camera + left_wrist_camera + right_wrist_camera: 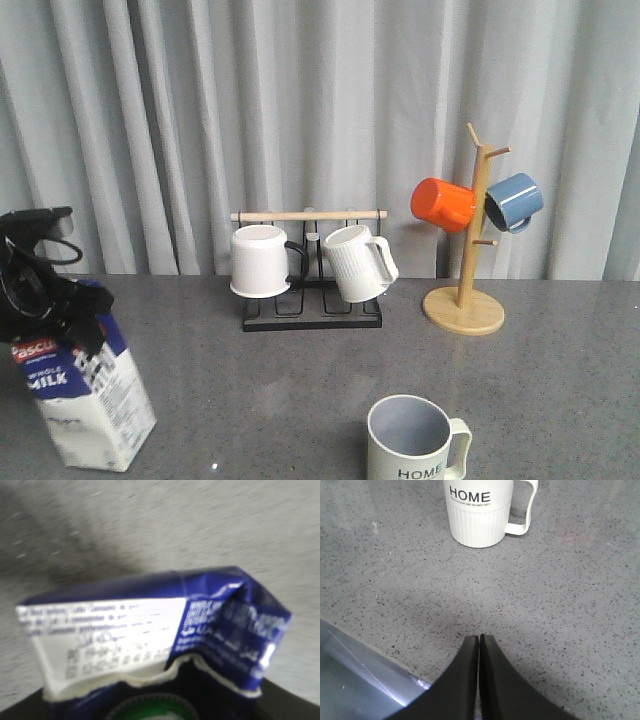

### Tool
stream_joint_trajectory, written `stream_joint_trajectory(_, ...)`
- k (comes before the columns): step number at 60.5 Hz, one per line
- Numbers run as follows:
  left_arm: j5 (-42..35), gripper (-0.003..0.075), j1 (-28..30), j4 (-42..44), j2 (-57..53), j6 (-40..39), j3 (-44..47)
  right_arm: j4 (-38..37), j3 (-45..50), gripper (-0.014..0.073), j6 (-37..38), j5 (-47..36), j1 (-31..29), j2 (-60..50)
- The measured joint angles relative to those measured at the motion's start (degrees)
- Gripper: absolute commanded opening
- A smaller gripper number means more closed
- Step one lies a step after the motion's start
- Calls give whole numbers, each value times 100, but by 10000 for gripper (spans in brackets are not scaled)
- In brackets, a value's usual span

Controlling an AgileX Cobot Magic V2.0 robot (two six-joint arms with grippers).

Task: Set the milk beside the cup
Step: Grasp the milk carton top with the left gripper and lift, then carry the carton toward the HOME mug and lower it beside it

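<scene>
Next, my left gripper lets go of the milk upright on the table point(329, 466), next to the side of the cup opposite its handle.
The milk point(95, 400), a dark-blue and white carton with "WHOLE MILK" lettering, leans tilted at the front left of the table. My left gripper point(66, 322) is clamped over its gable top. In the left wrist view the carton point(150, 630) fills the lower part of the picture, its green cap point(150, 714) at the edge, and the fingers show dark at the bottom corners. The cup point(415, 440), a pale mug marked "HOME", stands at the front centre-right, well apart from the milk. My right gripper point(479, 638) hovers shut and empty over the table, facing the cup point(479, 510).
A black rack point(310, 300) with a wooden bar holds a plain white mug point(260, 262) and a ribbed white mug point(357, 263) at the back centre. A wooden mug tree point(465, 300) with an orange mug point(442, 204) and a blue mug point(514, 201) stands back right. The table's metal edge point(360, 680) lies near my right gripper.
</scene>
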Motion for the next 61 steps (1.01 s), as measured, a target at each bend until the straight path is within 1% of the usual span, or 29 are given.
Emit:
stream_joint_trajectory(8,0,177,-13,-716,-63,71,-382,0,0,-5,0,0,0,0)
stream_joint_trajectory(15,0,177,-153,-1345,-80,135,-884,0,0,-5,0,0,0,0)
stream_joint_trajectory(20,-5,177,-356,-1719,-80,195,-1282,0,0,-5,0,0,0,0)
stream_joint_trajectory(28,-5,177,-774,-1904,-3,230,-1836,0,0,-5,0,0,0,0)
stream_joint_trajectory(34,-4,177,-1131,-1947,210,230,-2115,0,0,-5,0,0,0,0)
stream_joint_trajectory(39,2,177,-1383,-1875,442,230,-2161,0,0,-5,0,0,0,0)
stream_joint_trajectory(52,55,177,-1773,-1004,838,-96,-2162,0,0,-5,0,0,0,0)
stream_joint_trajectory(61,47,177,-1969,-748,948,-201,-2167,0,0,-5,0,0,0,0)
